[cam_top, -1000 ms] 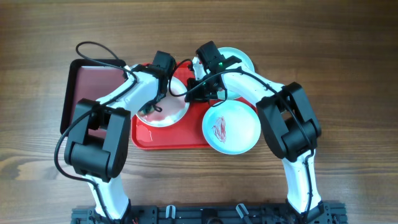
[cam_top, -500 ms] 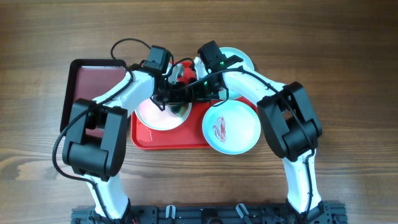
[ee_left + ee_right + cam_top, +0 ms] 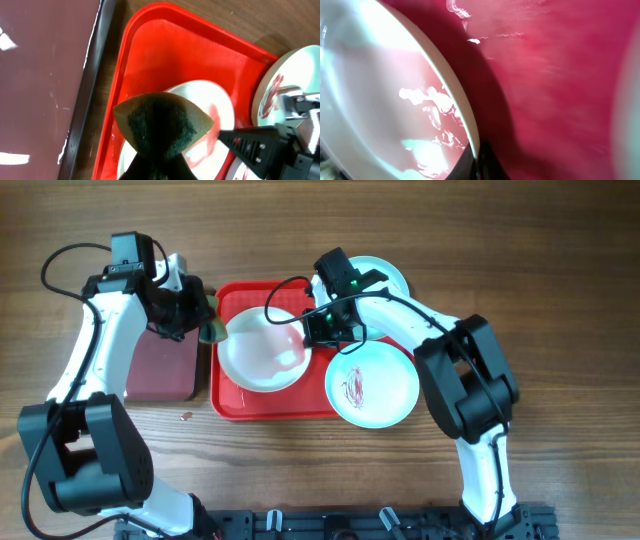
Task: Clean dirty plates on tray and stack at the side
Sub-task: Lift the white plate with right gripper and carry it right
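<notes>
The robot's right gripper will set the white plate, which lies on the red tray now, down on the wooden table (image 3: 460, 331) next to the light blue plates, off the red tray.
A white plate (image 3: 258, 352) lies on the red tray (image 3: 270, 408), with a faint pink tint near its right side. My right gripper (image 3: 314, 330) is shut on that plate's right rim; in the right wrist view the rim (image 3: 456, 95) runs down between the jaws of the right gripper (image 3: 480, 162). My left gripper (image 3: 203, 326) is shut on a green-and-yellow sponge (image 3: 213, 331) over the tray's left edge. The left wrist view shows the sponge (image 3: 162, 125) above the white plate (image 3: 215, 102). A light blue plate (image 3: 372, 383) with a red smear overlaps the tray's right edge.
Another light blue plate (image 3: 388, 274) sits behind the right arm at the back. A dark maroon black-rimmed tray (image 3: 160, 370) lies left of the red tray, under the left arm. A small reddish speck (image 3: 186, 417) marks the wooden table (image 3: 560, 300).
My left arm has swung left off the white plate, carrying the sponge to the red tray's left edge. The right gripper has kept its hold on the plate's rim.
</notes>
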You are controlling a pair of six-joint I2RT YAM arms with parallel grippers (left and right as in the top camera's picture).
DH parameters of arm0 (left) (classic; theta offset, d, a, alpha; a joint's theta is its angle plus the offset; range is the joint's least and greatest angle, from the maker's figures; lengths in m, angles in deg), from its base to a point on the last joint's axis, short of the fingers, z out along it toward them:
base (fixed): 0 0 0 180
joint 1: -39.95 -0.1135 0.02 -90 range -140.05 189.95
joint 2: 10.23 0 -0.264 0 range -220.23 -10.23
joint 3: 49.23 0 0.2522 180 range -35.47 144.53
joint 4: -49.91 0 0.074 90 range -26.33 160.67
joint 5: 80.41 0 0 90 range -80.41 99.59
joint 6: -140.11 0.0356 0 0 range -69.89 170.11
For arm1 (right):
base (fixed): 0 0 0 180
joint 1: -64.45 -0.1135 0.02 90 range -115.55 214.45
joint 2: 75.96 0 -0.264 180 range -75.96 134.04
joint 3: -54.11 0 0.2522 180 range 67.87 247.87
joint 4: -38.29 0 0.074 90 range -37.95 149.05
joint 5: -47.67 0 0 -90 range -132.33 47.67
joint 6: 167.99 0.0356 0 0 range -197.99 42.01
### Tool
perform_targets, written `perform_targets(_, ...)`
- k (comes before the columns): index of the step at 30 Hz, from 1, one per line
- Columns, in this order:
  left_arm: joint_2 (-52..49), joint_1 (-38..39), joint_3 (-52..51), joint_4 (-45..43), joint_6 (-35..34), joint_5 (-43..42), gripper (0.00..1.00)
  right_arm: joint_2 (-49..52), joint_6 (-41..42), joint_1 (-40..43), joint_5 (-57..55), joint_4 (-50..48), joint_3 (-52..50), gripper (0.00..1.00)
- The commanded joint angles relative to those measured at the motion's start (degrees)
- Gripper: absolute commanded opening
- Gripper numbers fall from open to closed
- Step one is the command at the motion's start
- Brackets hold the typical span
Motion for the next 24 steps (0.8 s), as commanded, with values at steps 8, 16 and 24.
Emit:
perform_targets(8,0.15,0.7,-2.03,0.44,-0.79,0.46,0.04,-19.08,4.04,-12.46,-50.64,8.24,0.02,0.04)
perform_targets(16,0.15,1.9,-2.49,0.48,-0.83,0.44,0.04,-19.08,3.87,-18.16,-72.06,10.73,0.02,0.04)
perform_targets(24,0.15,3.72,-2.49,0.46,-3.17,2.78,0.04,-19.28,3.87,-26.25,-93.53,11.78,0.02,0.04)
